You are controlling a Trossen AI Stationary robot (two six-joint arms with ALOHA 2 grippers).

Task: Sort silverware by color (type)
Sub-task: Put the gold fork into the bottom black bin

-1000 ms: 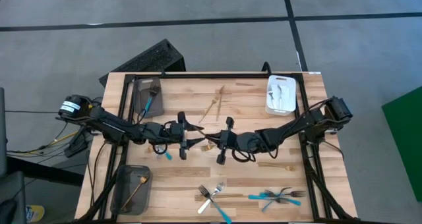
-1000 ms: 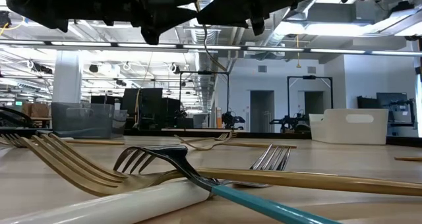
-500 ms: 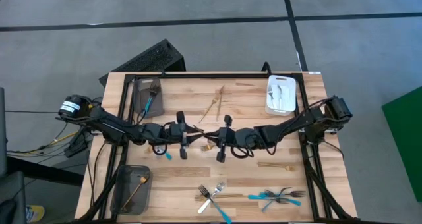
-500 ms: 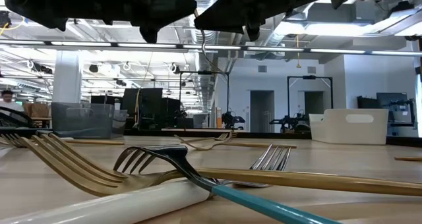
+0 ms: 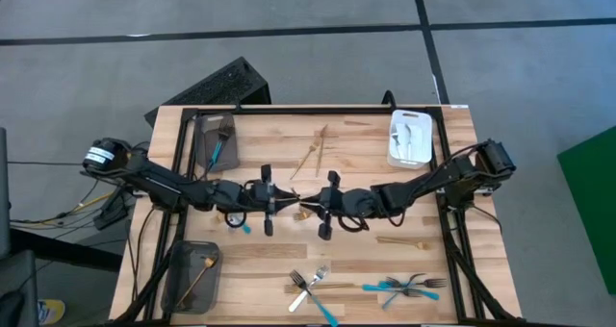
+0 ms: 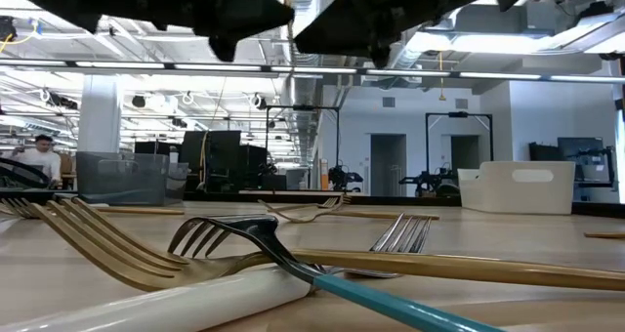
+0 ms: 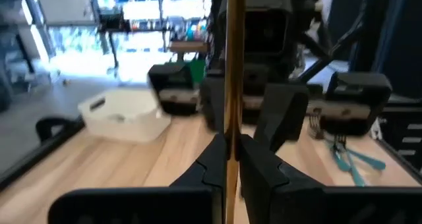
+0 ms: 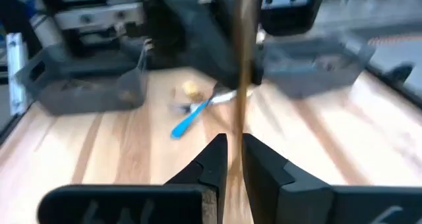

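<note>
My left gripper should release the gold utensil in the near grey tray with the gold fork (image 5: 191, 286). The utensil is now upright above the table.
Above the middle of the table my two grippers meet tip to tip. Between them a gold utensil (image 5: 303, 210) stands upright in the air. My left gripper (image 5: 290, 205) comes from the left and is shut on it (image 7: 231, 151). My right gripper (image 5: 311, 210) comes from the right. Its fingers (image 8: 217, 155) stand slightly apart on either side of the same utensil (image 8: 242, 66). More silverware lies on the table: gold pieces (image 5: 314, 154) toward the far edge, and mixed forks (image 5: 310, 287) and blue-handled ones (image 5: 402, 287) near the front. My left gripper pinches the gold utensil's slim shaft (image 7: 231, 118) between its two fingers. They come level from the table's left and lie across the shaft. The utensil stands upright, lifted clear of the table. Whether my right gripper's fingers touch the shaft, I cannot tell.
A grey tray (image 5: 213, 139) with blue-handled pieces stands far left, and a grey tray (image 5: 191, 274) with a gold fork near left. A white tray (image 5: 410, 139) with silver pieces stands far right. A gold piece (image 5: 399, 240) and a blue-handled one (image 5: 243, 227) lie loose near the arms.
My left gripper's fingers, spread wide a second ago, have shut on the gold utensil in front of my right gripper. Both arms have stayed above the table's middle, and the utensil has stayed upright in the air.
</note>
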